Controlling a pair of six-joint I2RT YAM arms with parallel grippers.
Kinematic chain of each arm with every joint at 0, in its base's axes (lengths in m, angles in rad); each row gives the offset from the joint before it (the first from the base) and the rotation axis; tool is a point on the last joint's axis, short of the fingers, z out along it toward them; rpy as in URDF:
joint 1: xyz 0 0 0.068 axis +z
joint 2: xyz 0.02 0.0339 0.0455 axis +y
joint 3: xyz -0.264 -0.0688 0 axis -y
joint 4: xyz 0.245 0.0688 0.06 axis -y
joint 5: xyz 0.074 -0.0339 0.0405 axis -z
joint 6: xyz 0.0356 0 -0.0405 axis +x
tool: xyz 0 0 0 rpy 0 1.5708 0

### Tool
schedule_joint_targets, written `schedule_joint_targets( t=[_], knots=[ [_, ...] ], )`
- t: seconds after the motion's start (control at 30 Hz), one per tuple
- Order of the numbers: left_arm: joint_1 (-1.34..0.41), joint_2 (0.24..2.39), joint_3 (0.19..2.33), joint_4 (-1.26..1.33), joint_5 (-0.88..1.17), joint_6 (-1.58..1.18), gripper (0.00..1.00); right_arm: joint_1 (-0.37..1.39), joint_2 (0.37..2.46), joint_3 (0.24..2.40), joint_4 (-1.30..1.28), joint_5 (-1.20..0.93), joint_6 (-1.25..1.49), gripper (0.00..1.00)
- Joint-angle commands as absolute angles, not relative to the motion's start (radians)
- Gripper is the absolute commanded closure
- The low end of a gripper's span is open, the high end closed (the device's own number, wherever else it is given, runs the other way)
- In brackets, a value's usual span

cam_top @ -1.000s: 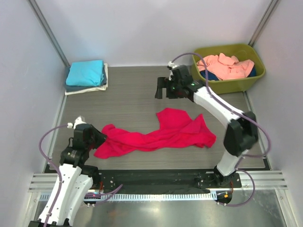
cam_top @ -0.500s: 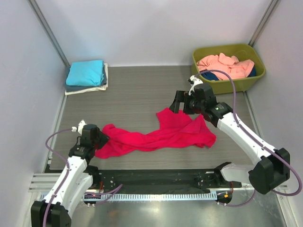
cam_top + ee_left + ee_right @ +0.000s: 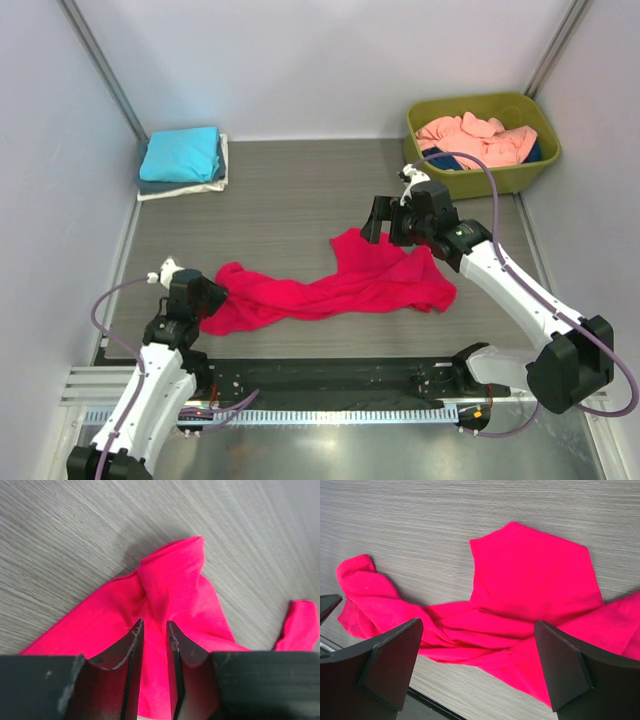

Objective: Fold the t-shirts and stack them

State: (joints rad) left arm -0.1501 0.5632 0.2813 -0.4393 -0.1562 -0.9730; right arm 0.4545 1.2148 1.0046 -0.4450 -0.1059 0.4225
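Next, the right gripper closes on the crimson-pink t-shirt's fold edge (image 3: 407, 255) (image 3: 596, 608), at the place it meets the t-shirt's upper flap on the side closer to the olive-green tub.
A bright crimson-pink t-shirt (image 3: 340, 282) lies crumpled in a long band across the table's middle. My left gripper (image 3: 205, 298) is at its left end. In the left wrist view the fingers (image 3: 152, 625) stand close together with a fold of the crimson cloth (image 3: 175, 580) between them. My right gripper (image 3: 385, 222) is wide open and empty, just above the shirt's upper flap. That flap fills the right wrist view (image 3: 530, 580) between the spread fingers (image 3: 477, 625). A folded stack, with a turquoise shirt (image 3: 180, 153) on top of grey-blue and white ones, sits at the back left.
An olive-green tub (image 3: 470, 103) at the back right holds a salmon-pink shirt (image 3: 475, 140) and a dark blue one (image 3: 535, 152). Grey walls close in on the left, back and right. A black rail (image 3: 330, 375) runs along the near edge.
My right arm swung from beside the tub down to the shirt's upper flap, then held nearly still. My left gripper drew slightly toward the near edge. The shirt has hardly shifted.
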Motion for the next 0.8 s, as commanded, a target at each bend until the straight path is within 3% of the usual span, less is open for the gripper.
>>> schedule_joint_targets(
  t=[0.0, 0.13, 0.3, 0.77],
  knots=[
    [-0.146, 0.494, 0.265, -0.474, -0.164, -0.997, 0.74, 0.457, 1.189, 1.008, -0.433, -0.097, 0.433, 0.00],
    [-0.147, 0.482, 0.261, -0.483, -0.144, -1.000, 0.72, 0.457, 1.189, 1.014, -0.434, -0.095, 0.433, 0.00],
    [-0.147, 0.534, 0.249, -0.482, -0.141, -1.017, 0.79, 0.457, 1.174, 1.015, -0.442, -0.078, 0.426, 0.00],
    [-0.146, 0.635, 0.247, -0.379, -0.164, -1.029, 0.71, 0.457, 1.150, 0.996, -0.459, -0.058, 0.413, 0.00]
  ],
)
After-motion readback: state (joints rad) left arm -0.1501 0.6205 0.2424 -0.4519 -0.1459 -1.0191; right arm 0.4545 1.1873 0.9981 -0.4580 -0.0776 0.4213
